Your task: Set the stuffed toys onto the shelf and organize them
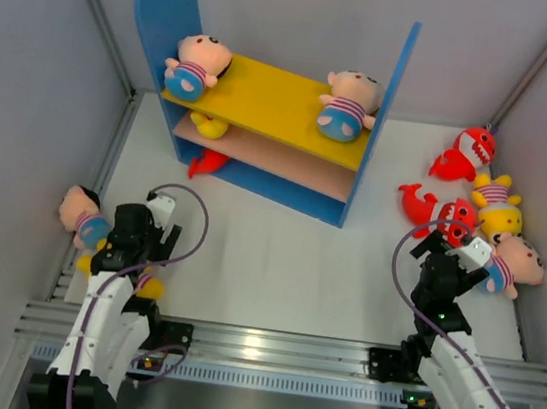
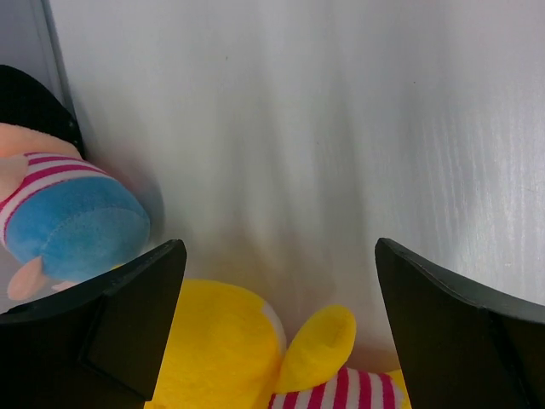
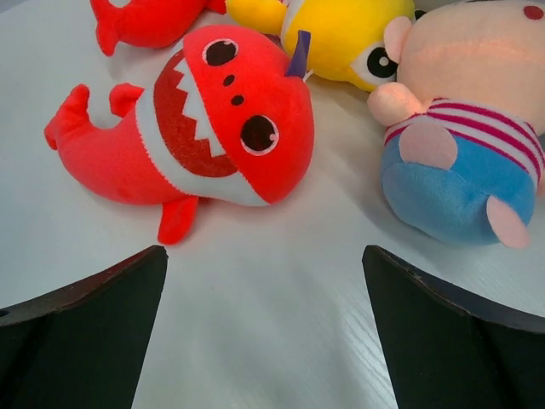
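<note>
My left gripper will close on the blue lower body (image 1: 94,232) (image 2: 81,228) of the baby doll lying next to the yellow striped-shirt toy.
The shelf (image 1: 382,108) stands at the back, with a baby doll (image 1: 199,64) and another (image 1: 347,103) on its yellow upper board. A yellow toy (image 1: 208,125) and a red shark (image 1: 208,163) sit at its lower left. My left gripper (image 1: 138,237) is open and low over a yellow striped-shirt toy (image 2: 230,349), which lies between its fingers (image 2: 128,332); a baby doll (image 2: 68,221) lies to its left. My right gripper (image 3: 264,332) is open and empty, just short of a red shark (image 3: 213,128) and a baby doll (image 3: 460,153).
At the right a second red shark (image 1: 467,152) and a yellow toy (image 1: 497,206) lie close to the wall. Grey walls (image 1: 27,81) close in both sides. An aluminium rail (image 1: 265,345) runs along the near edge.
</note>
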Controlling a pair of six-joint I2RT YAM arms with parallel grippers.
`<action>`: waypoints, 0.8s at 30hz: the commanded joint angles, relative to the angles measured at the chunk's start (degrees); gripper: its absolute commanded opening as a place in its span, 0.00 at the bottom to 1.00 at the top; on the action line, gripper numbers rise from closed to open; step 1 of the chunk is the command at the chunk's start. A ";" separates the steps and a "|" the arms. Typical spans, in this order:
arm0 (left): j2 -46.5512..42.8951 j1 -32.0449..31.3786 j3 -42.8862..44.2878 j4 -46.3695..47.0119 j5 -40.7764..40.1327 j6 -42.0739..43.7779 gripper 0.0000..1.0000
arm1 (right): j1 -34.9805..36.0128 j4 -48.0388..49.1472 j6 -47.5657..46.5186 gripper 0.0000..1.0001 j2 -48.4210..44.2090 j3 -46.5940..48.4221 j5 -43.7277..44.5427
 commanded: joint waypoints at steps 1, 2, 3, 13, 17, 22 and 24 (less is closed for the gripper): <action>-2.20 0.12 0.14 4.17 -2.43 -2.78 0.99 | 0.86 1.55 0.65 0.99 0.97 1.48 1.03; -2.81 0.12 -0.12 5.66 -4.35 -4.27 0.99 | 0.86 1.46 0.56 0.99 1.58 1.57 0.94; -2.90 0.12 -0.04 6.37 -5.24 -4.80 0.99 | 0.86 1.55 0.65 0.99 1.76 1.83 1.03; 3.74 -0.14 9.77 2.08 -20.60 10.32 0.99 | 1.04 -3.97 1.18 0.99 3.96 6.30 0.51; 16.32 3.18 21.09 -6.53 -16.69 8.74 0.99 | 1.30 -5.66 0.31 0.99 1.77 10.00 -3.69; 33.00 16.44 38.15 -17.05 -3.44 3.20 0.99 | 1.56 -5.04 -1.54 0.99 1.50 13.70 -7.67; 35.84 20.06 39.42 -18.32 -0.25 3.18 0.99 | 1.74 -5.39 -2.16 0.99 2.11 14.31 -8.02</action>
